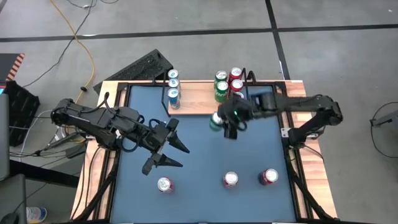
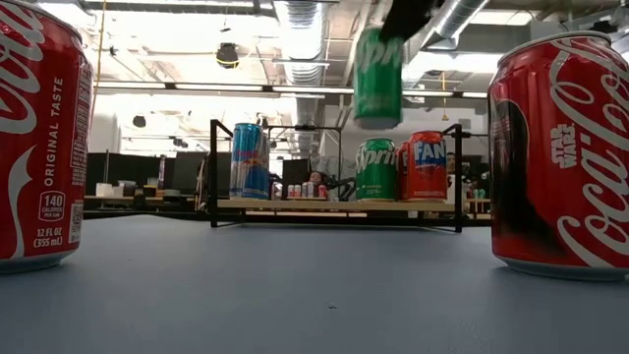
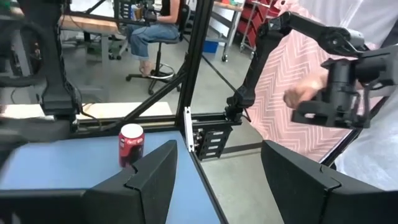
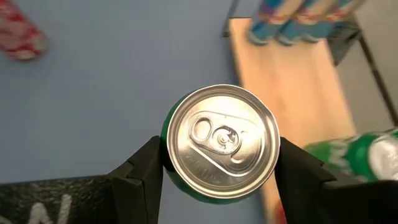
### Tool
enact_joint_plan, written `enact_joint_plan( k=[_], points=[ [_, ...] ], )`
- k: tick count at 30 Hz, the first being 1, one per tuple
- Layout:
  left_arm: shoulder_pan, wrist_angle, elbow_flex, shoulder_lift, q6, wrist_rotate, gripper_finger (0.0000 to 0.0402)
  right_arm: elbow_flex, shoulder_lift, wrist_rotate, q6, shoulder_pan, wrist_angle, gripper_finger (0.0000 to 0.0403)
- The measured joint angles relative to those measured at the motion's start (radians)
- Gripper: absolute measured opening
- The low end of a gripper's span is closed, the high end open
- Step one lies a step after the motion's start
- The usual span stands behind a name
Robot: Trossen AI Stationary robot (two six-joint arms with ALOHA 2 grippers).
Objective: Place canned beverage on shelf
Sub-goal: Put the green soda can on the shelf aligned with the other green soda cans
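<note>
My right gripper is to let go of the green Sprite can on the shelf's near edge (image 1: pixel 221 110), in front of the standing green cans.
My right gripper (image 1: pixel 225 124) is shut on a green Sprite can (image 1: pixel 216 120), held in the air just in front of the shelf's near edge. The can also shows high up in the low view (image 2: pixel 378 79). The shelf (image 1: pixel 198 99) is a light-wood board with black wire ends at the table's far side. It carries three blue cans (image 1: pixel 173 88) at its left end and green and red cans (image 1: pixel 226 83) toward its right end, all standing on their bases. My left gripper (image 1: pixel 180 155) is open and empty over the table's left middle. My right gripper pinches the green can's two opposite sides (image 4: pixel 166 163) just below its top rim, one finger (image 4: pixel 142 174) on each side. The fingers come from above, pointing down. The can hangs nearly upright, its silver top (image 4: pixel 221 135) up, lifted clear of table and shelf.
Three red cans stand near the table's front edge (image 1: pixel 165 185), (image 1: pixel 231 180), (image 1: pixel 268 177); two of them fill the low view's sides (image 2: pixel 39 138), (image 2: pixel 565 147). The shelf's middle (image 4: pixel 292 87) is bare wood. A person in a pink striped shirt (image 3: pixel 292 118) stands beyond the table.
</note>
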Motion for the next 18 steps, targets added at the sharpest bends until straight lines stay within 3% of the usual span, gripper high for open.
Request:
enact_joint_plan(
  k=[7, 11, 18],
  points=[
    [0.016, -0.086, 0.0, -0.005, 0.025, 0.003, 0.022, -0.007, 0.033, -0.118, -0.167, -0.169, 0.055, 0.0226],
    [0.037, -0.168, 0.0, -0.034, 0.115, 0.001, 0.022, -0.11, 0.025, -0.176, -0.213, -0.216, 0.193, 0.0226],
    [0.103, -0.216, 0.0, -0.126, 0.24, -0.003, 0.022, -0.212, -0.006, -0.172, -0.26, -0.294, 0.231, 0.0226]
  ],
)
